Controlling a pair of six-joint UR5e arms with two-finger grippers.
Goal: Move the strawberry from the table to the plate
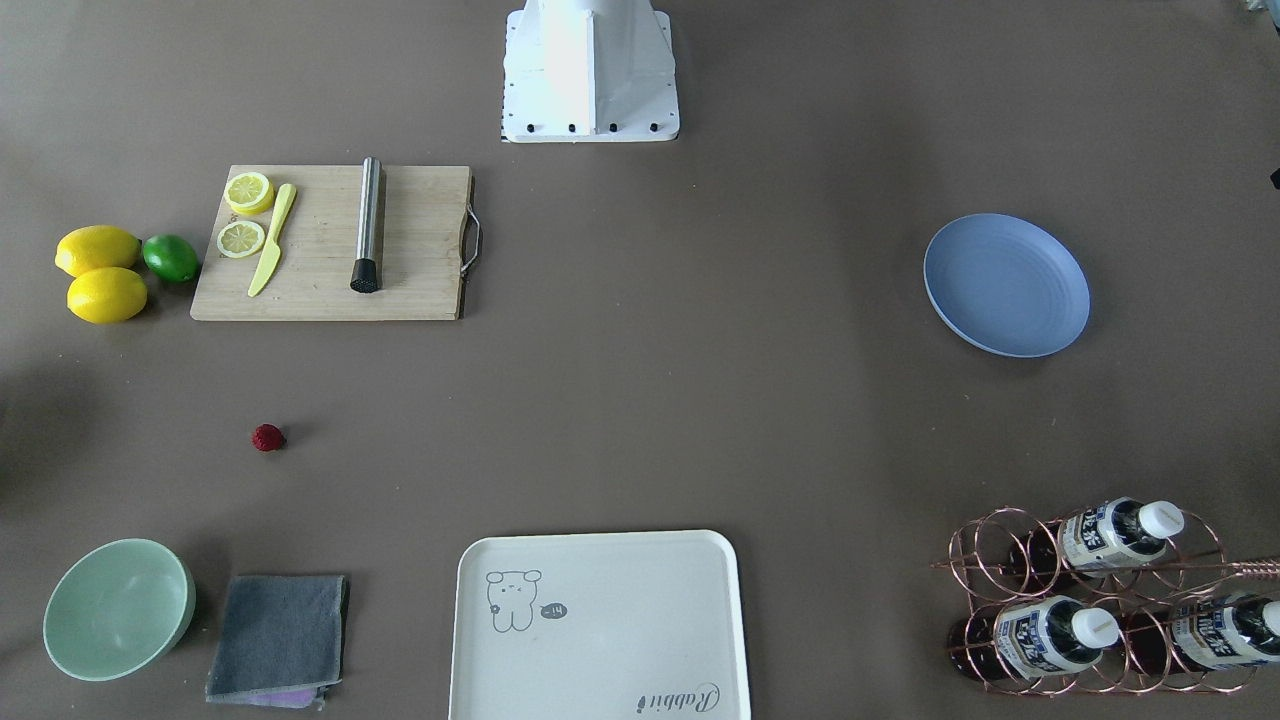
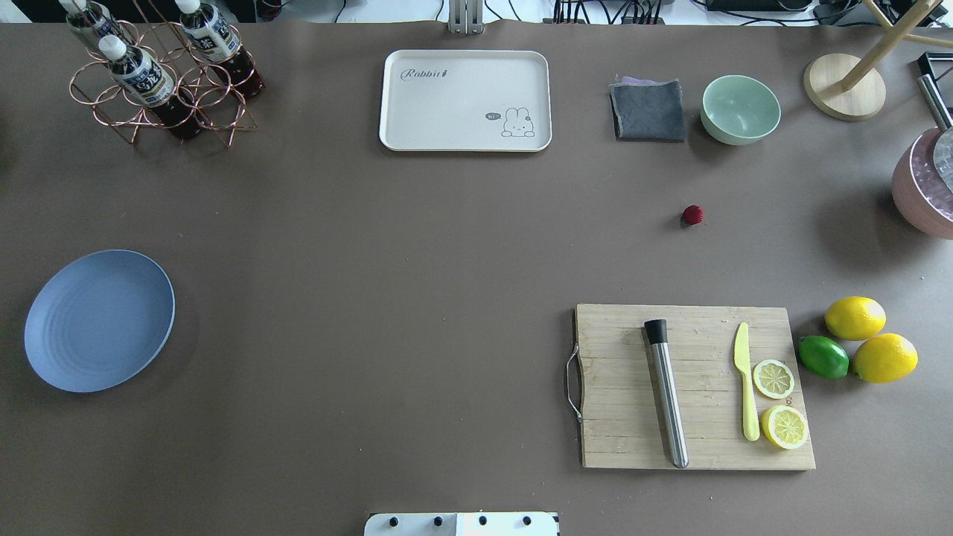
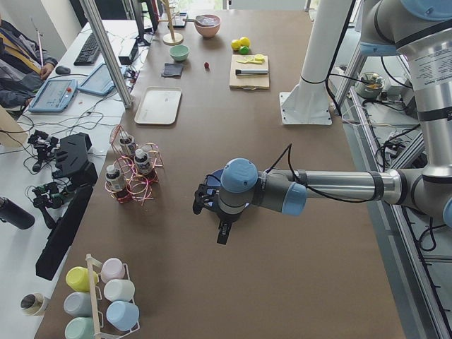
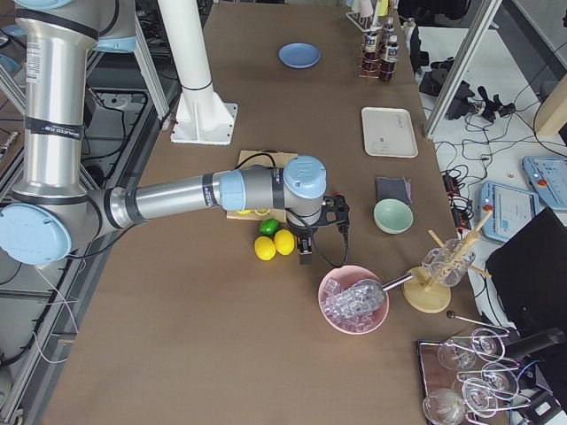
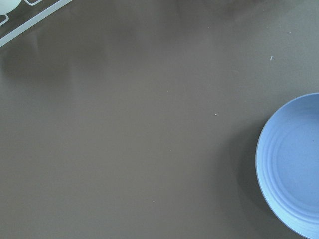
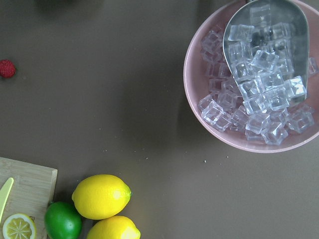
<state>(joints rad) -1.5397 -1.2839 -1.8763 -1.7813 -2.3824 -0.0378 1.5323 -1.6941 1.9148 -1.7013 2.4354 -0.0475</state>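
The blue plate's rim (image 1: 1082,324) (image 5: 257,149), on the side farthest from the cutting board, should be gripped next by my left gripper.
The strawberry (image 1: 268,437) (image 2: 692,215) (image 3: 207,66) lies alone on the brown table (image 2: 417,260), between the cutting board and the green bowl. It also sits at the left edge of the right wrist view as a small red strawberry (image 6: 7,68). The blue plate (image 1: 1006,285) (image 2: 99,320) (image 4: 299,55) (image 5: 294,164) rests empty at the table's other end. My left gripper (image 3: 205,198) hovers beside the plate, and my right gripper (image 4: 337,212) hovers near the lemons. Both show only in the side views, so I cannot tell whether either is open or shut.
A wooden cutting board (image 2: 696,387) carries a steel muddler, a yellow knife and lemon slices. Beside it lie two lemons (image 2: 871,339) and a lime (image 2: 823,356). A cream tray (image 2: 465,100), grey cloth (image 2: 648,110), green bowl (image 2: 741,109), bottle rack (image 2: 160,74) and pink ice bowl (image 6: 254,79) stand around.
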